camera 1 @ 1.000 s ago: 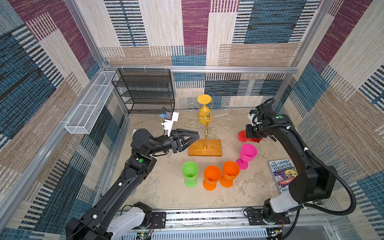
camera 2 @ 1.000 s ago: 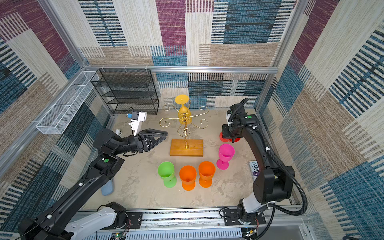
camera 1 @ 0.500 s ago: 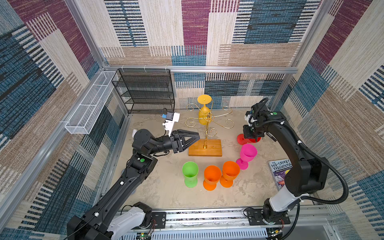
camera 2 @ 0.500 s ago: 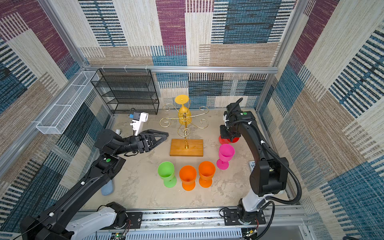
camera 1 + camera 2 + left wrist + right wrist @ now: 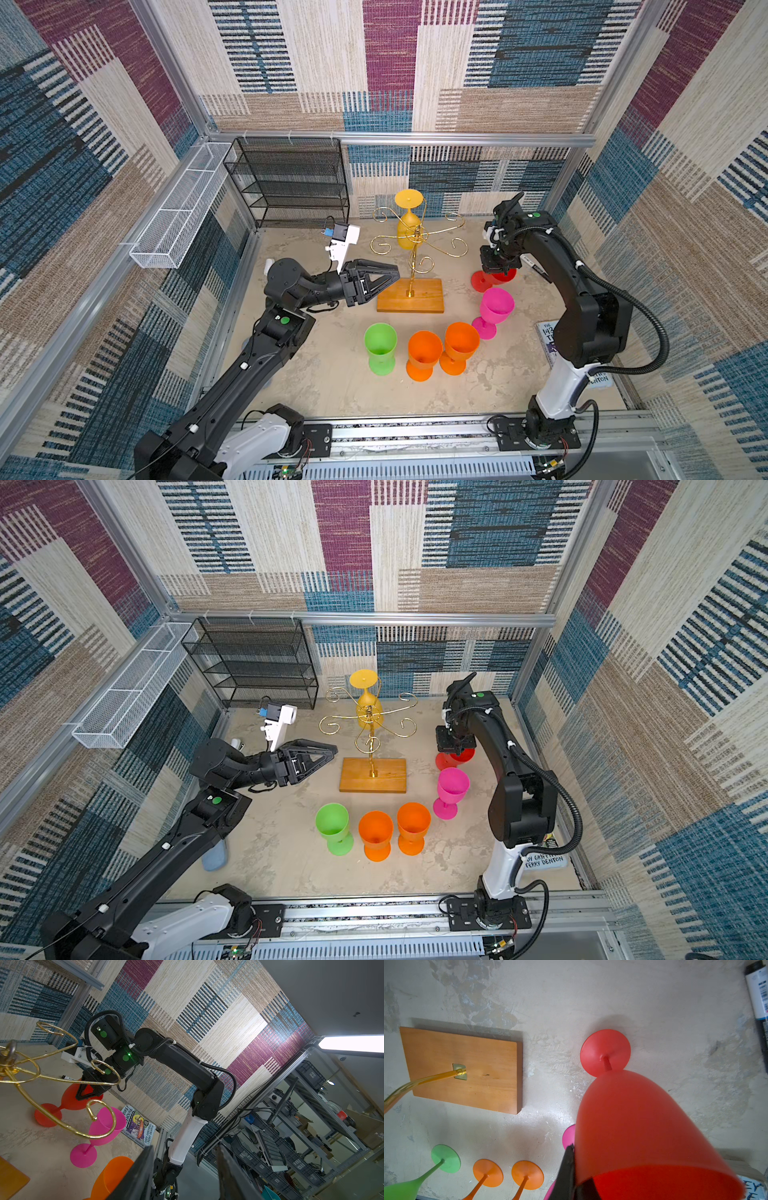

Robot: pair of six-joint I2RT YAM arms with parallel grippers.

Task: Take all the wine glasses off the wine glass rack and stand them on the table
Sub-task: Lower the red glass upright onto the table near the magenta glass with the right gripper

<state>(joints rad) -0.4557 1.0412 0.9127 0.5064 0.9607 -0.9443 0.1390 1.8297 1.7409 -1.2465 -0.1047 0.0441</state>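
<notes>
My right gripper is holding the red wine glass, still tilted beside the rack, and will let go of it on the table (image 5: 476,289) (image 5: 590,1062) between the rack's wooden base and the marker.
The gold wire wine glass rack (image 5: 415,249) (image 5: 370,729) stands on its wooden base (image 5: 410,296) (image 5: 463,1068) mid-table. A yellow wine glass (image 5: 407,232) (image 5: 368,706) hangs upside down from one of its back arms. My left gripper (image 5: 395,275) (image 5: 332,752) (image 5: 184,1147) is open and empty, level with the base's left end and just left of the pole. My right gripper (image 5: 496,266) (image 5: 455,744) (image 5: 581,1163) is shut on the rim of a red wine glass (image 5: 484,280) (image 5: 643,1126) (image 5: 68,1097). That glass is tilted well over, to the right of the rack, its foot down at the table.
A green glass (image 5: 380,347), two orange glasses (image 5: 424,353) (image 5: 459,345) and a pink glass (image 5: 494,307) stand in front of the rack. A book (image 5: 138,1126) lies at the right wall and a marker (image 5: 758,1001) near the red glass. Back left stand a black mesh shelf (image 5: 291,183) and a white wire basket (image 5: 178,208).
My right arm has shifted slightly and lowered its gripper, still holding the red glass at about the same spot. The left arm has barely moved.
</notes>
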